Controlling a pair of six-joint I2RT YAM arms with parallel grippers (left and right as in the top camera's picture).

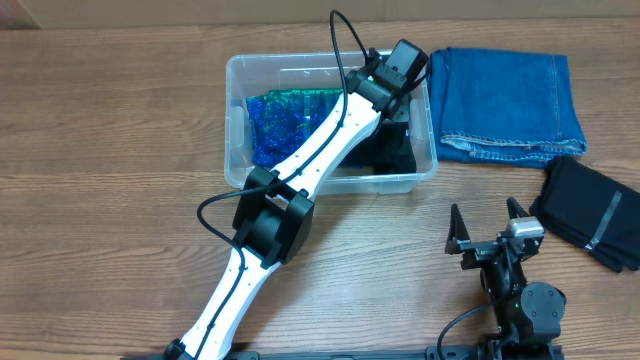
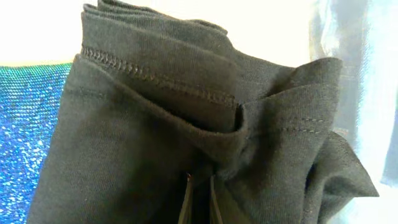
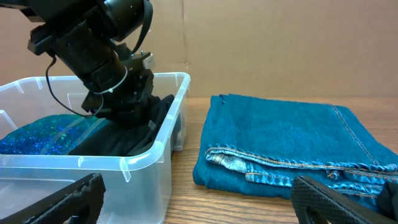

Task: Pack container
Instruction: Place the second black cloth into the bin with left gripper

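Note:
Next, I close my right gripper on the near edge [image 1: 590, 246] of the folded black garment outside the container, at the place where the grey strip of the garment ends.
The clear plastic container [image 1: 240, 75] stands at the back middle of the table; it also shows in the right wrist view [image 3: 168, 118]. Inside lie a sparkly blue-green cloth [image 1: 285, 115] on the left and a folded black garment [image 1: 390, 150] on the right. My left gripper [image 2: 199, 193] reaches into the container's right side, its fingers close together and pinching the black garment [image 2: 161, 118]. My right gripper [image 1: 490, 225] is open and empty near the table's front edge, right of the container.
Folded blue jeans [image 1: 505, 100] lie right of the container, also in the right wrist view [image 3: 292, 143]. Another folded black garment [image 1: 595, 210] lies at the right edge. The left arm stretches diagonally from the front left across the container.

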